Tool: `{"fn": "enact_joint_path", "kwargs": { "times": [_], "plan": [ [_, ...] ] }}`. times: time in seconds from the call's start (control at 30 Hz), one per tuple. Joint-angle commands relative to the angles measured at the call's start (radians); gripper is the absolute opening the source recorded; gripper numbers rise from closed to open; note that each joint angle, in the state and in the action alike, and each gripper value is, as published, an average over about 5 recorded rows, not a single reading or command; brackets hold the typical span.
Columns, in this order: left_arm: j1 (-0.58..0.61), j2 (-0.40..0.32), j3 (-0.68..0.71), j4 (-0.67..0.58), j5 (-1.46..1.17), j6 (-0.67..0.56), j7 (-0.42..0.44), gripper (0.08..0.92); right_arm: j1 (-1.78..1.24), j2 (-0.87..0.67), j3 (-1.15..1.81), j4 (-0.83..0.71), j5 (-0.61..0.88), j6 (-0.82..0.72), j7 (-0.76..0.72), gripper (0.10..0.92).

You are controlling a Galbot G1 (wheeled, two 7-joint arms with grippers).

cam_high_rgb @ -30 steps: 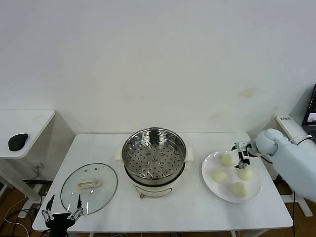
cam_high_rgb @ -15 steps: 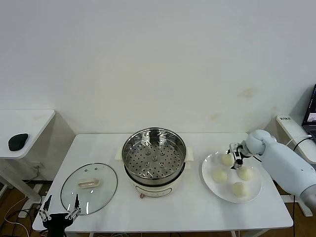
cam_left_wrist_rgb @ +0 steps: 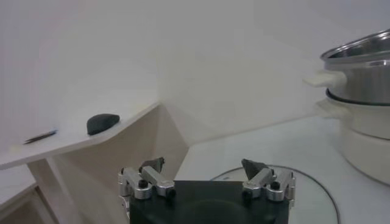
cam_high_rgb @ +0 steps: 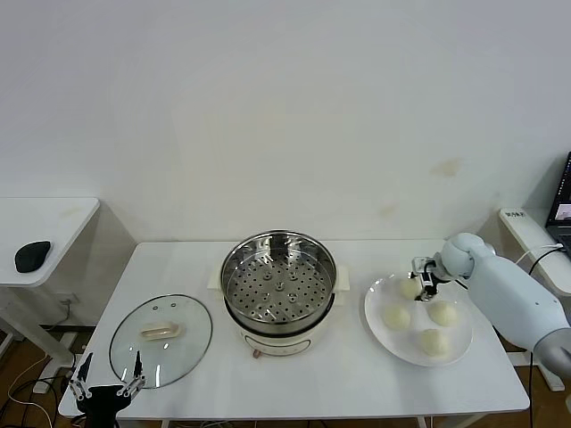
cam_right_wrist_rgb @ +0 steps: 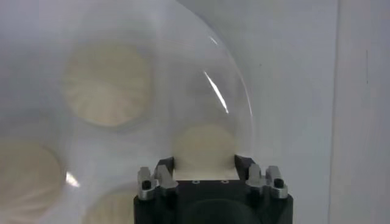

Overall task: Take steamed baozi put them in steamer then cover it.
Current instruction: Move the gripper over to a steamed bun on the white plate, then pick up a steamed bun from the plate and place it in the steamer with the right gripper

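Note:
I will release the baozi with my right gripper on the steamer's perforated bottom by the steamer's far side (cam_high_rgb: 278, 258).
Several pale baozi lie on a white plate (cam_high_rgb: 459, 349) at the table's right. My right gripper (cam_high_rgb: 421, 284) is shut on the far-left baozi (cam_high_rgb: 408, 289), which still sits on the plate. In the right wrist view that baozi (cam_right_wrist_rgb: 204, 146) fills the gap of the right gripper (cam_right_wrist_rgb: 204, 163), with other baozi (cam_right_wrist_rgb: 106, 85) beyond. The steel steamer (cam_high_rgb: 278, 290) stands mid-table on its cream base, with nothing on its perforated floor. The glass cover (cam_high_rgb: 161, 339) lies flat to its left. My left gripper (cam_high_rgb: 107, 386) hangs open at the front-left edge, just short of the cover (cam_left_wrist_rgb: 308, 190).
A side table at the far left carries a black mouse (cam_high_rgb: 32, 255). A white box (cam_high_rgb: 522, 228) stands beyond the table's right end. Bare tabletop lies between the steamer and the plate and along the front edge.
My right gripper has shifted left from between the buns to the far-left baozi and has closed on it. The left arm has barely moved.

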Motion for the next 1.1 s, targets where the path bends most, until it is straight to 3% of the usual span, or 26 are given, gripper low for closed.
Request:
{"fn": "enact_joint_path", "kwargs": {
  "times": [0.03,0.33,0.5,0.77,1.1],
  "plan": [
    [0.003,0.000,0.000,-0.008,0.000,-0.001,-0.001,0.823,0.025,-0.034,-0.031,0.064,0.042,-0.005,-0.006,0.542],
    [-0.001,0.000,0.013,-0.018,0.000,-0.007,-0.001,0.823,0.250,-0.205,-0.235,0.324,0.327,-0.069,-0.034,0.538],
    [-0.001,0.004,0.018,-0.025,-0.002,-0.011,-0.001,0.823,0.459,-0.217,-0.377,0.396,0.461,-0.073,-0.037,0.543],
    [-0.008,0.023,0.021,-0.036,-0.011,-0.009,0.001,0.823,0.747,-0.058,-0.630,0.428,0.605,-0.031,-0.022,0.545],
    [-0.026,0.037,0.012,-0.021,-0.030,-0.007,0.003,0.823,0.842,0.213,-0.772,0.397,0.662,0.047,0.033,0.552]
  ]
}}
